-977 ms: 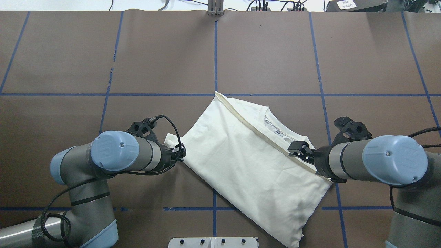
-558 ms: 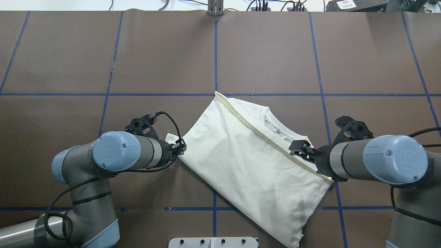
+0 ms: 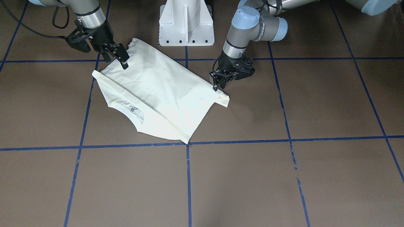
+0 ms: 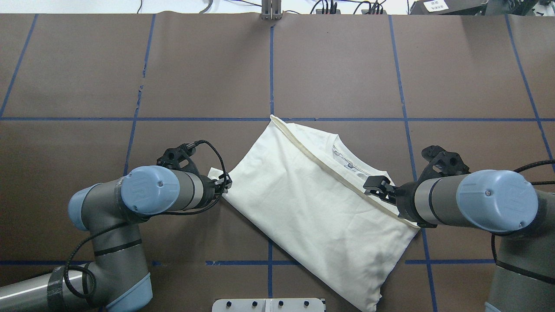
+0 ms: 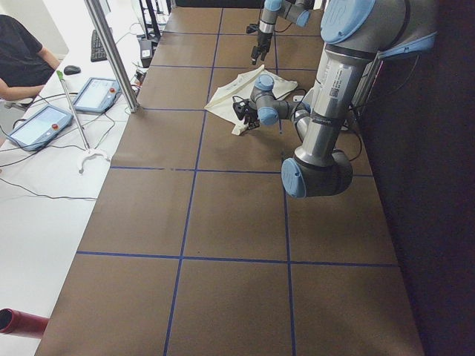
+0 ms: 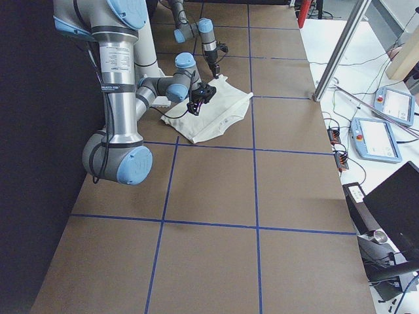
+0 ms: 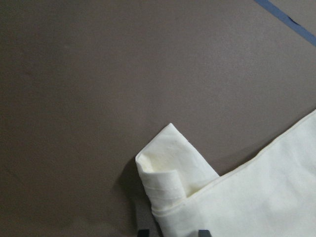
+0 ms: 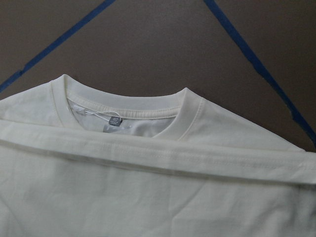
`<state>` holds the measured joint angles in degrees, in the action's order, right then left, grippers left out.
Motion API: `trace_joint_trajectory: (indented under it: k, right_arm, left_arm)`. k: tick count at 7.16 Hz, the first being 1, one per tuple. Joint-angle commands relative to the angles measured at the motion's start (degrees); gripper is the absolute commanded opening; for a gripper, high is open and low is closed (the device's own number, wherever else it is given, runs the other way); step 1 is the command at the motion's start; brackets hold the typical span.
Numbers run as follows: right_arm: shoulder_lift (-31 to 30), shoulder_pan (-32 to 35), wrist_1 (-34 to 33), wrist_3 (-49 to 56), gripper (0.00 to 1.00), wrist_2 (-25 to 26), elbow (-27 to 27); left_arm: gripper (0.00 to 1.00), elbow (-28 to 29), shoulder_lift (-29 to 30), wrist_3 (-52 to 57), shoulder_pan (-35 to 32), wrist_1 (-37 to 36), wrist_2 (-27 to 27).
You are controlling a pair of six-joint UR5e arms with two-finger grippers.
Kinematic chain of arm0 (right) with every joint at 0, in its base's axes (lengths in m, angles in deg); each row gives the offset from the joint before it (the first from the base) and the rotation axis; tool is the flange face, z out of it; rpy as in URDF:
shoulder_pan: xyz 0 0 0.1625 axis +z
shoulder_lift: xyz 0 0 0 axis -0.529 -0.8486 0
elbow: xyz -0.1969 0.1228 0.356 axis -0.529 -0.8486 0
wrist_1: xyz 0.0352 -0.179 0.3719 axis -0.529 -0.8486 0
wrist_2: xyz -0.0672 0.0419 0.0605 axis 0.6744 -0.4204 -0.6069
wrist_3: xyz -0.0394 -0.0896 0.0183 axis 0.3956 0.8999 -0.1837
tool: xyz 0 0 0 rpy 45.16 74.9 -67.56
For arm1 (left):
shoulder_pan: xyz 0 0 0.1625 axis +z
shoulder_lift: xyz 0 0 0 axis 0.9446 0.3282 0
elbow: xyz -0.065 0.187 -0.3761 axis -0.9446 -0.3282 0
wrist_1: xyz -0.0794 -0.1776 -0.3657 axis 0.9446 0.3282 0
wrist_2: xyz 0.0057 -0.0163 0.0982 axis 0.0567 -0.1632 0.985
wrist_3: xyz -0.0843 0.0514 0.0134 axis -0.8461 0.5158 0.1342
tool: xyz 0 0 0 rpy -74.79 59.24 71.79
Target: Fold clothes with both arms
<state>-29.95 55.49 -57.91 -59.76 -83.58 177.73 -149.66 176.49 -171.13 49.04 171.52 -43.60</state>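
Note:
The shirt's cuff corner is with my left gripper. I will have my left gripper release it on the bare table (image 3: 228, 158) just beyond the front blue tape line.
The cream-white shirt (image 4: 312, 203) lies folded and slanted on the brown table, plain side up, and its collar (image 8: 128, 111) peeks out beyond a folded hem. My left gripper (image 4: 225, 182) is low at the shirt's left corner, beside a small rolled cuff (image 7: 165, 168). In the left wrist view its fingertips (image 7: 143, 232) stand well apart with the cloth edge between them. In the front-facing view the left gripper (image 3: 217, 85) touches that same edge. My right gripper (image 4: 376, 186) hovers open over the hem near the collar, holding nothing. The shirt's print is hidden.
The white pedestal base (image 3: 186, 22) stands just behind the shirt, between the arms. Blue tape lines (image 4: 271, 65) grid the table. A person and two tablets (image 5: 93, 93) are at a side desk beyond the table's far edge.
My left gripper has crept slightly up and left along the shirt's corner while its elbow swung right. The right arm and the shirt stayed put.

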Motion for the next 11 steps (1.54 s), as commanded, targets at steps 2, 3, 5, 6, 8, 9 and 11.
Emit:
trace_joint_trajectory:
  k: [2,3,5,6,8,9,11]
  right_arm:
    - [0.0,0.0,-0.1,0.0,1.00,0.0,0.1]
    - [-0.1,0.0,0.0,0.0,1.00,0.0,0.2]
    - [0.0,0.1,-0.1,0.0,1.00,0.0,0.3]
    - [0.1,0.2,-0.1,-0.1,1.00,0.2,0.4]
    - [0.5,0.1,-0.1,-0.2,1.00,1.8,0.5]
    - [0.6,0.1,-0.1,-0.3,1.00,1.8,0.7]
    - [3.9,-0.4,-0.3,-0.4,1.00,2.3,-0.4]
  left_arm:
    - [0.00,-0.1,0.0,0.0,-0.1,-0.1,0.3]
    - [0.00,-0.1,0.4,0.2,-0.9,-0.1,0.3]
    - [0.00,0.0,0.4,9.2,-6.6,-0.2,0.3]
    - [0.00,3.0,1.9,13.4,-10.7,0.6,0.2]
    - [0.00,17.8,15.5,14.3,-17.7,1.2,0.1]
    - [0.00,28.7,22.5,14.3,-19.5,6.6,0.1]
    - [0.42,32.2,24.2,14.6,-20.4,10.0,-0.8]
